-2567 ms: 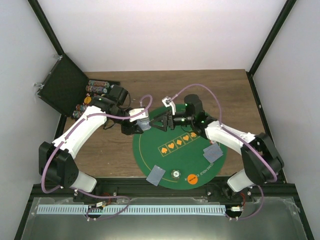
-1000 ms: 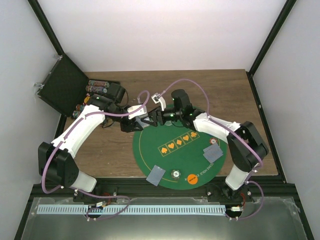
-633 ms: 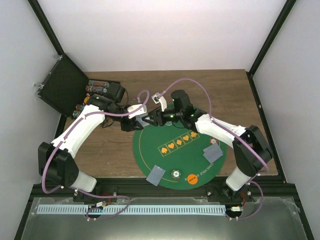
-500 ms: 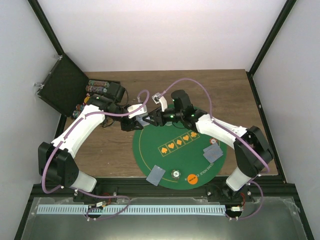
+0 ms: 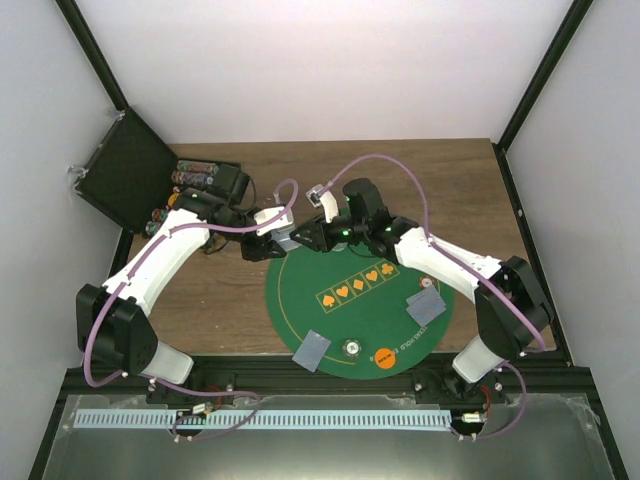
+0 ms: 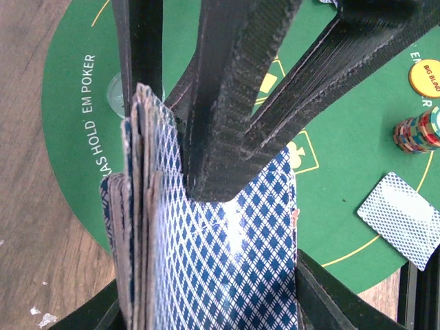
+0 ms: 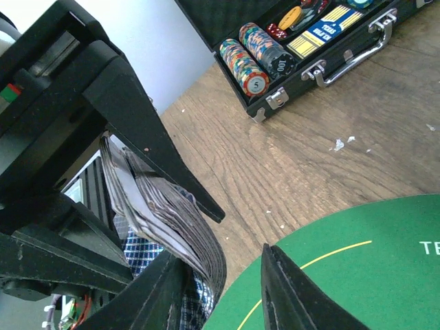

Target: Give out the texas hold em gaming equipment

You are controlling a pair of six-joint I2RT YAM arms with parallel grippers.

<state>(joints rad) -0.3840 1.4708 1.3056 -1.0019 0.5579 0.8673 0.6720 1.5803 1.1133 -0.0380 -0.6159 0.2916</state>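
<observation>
My right gripper's fingers straddle the whole deck's edge, so my right gripper will open and pinch just the top card [image 6: 227,251] before laying it on the mat.
My left gripper [image 5: 272,243] is shut on an upright deck of playing cards [image 6: 220,268] with blue diamond backs, just off the far left edge of the green round mat [image 5: 360,300]. My right gripper [image 5: 297,237] meets it from the right. Its jaws stand apart astride the deck's edge [image 7: 175,220]; one of its fingers [image 6: 227,103] presses on the top card, and the other fingertip [image 7: 275,275] is clear of the deck. Three face-down cards [image 5: 312,349] [image 5: 427,303] lie on the mat. Near the back edge sits a pale clear token [image 5: 352,348], and near the front edge an orange token [image 5: 384,357].
An open black case [image 5: 200,185] with rows of chips [image 7: 258,55] lies at the far left of the wooden table, close behind the left arm. A small stack of chips [image 6: 416,132] stands on the mat near the orange token [image 6: 426,77].
My right gripper has slid left from over the mat up to the deck, and its jaws have narrowed around the deck's edge. The left gripper has held the deck still.
</observation>
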